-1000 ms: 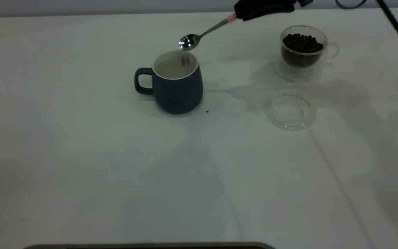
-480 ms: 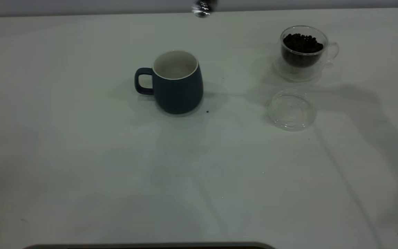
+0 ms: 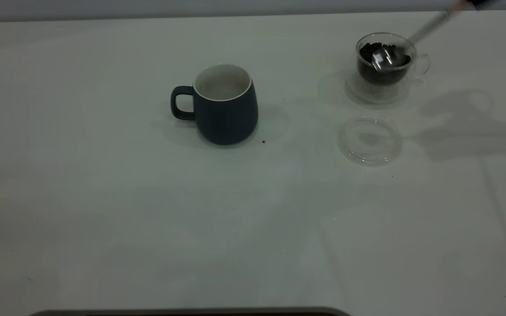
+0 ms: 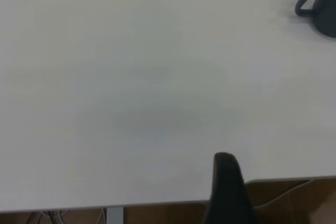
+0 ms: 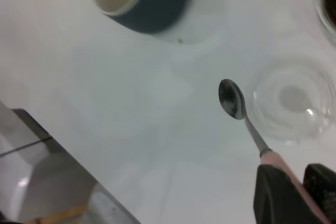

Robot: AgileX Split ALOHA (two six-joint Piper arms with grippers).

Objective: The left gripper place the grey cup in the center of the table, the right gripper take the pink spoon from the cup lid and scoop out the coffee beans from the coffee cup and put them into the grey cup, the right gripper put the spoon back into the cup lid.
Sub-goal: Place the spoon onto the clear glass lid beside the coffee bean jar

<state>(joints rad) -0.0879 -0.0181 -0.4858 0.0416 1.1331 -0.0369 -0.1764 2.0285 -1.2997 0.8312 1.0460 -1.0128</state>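
Note:
The robot's right gripper needs to put the pink spoon, now high above the table, down over the cup lid's rim (image 3: 397, 128) (image 5: 327, 95) farthest from the grey cup.
The grey cup (image 3: 224, 105) stands upright near the table's (image 3: 103, 197) middle, handle to the left, with no gripper on it. The coffee cup (image 3: 384, 70), full of coffee beans (image 3: 369, 49), stands at the back right. The empty cup lid (image 3: 369, 140) lies in front of it. My right gripper (image 5: 296, 187) is shut on the pink spoon's handle (image 5: 277, 162). The spoon's bowl (image 3: 382, 59) hangs high above the table and looks empty (image 5: 232, 99). Of the left gripper only one dark finger (image 4: 227, 187) shows, at the table's edge, far from the grey cup (image 4: 320, 6).
A few dark specks lie on the table, one beside the grey cup (image 3: 263, 141). The table's front edge and a dark bar (image 3: 191, 312) run along the bottom. Wide bare tabletop lies in front and to the left.
The spoon was over the grey cup a second ago. It rose out of view at the top, then swung right and now hangs high above the table. Cups and lid have not moved.

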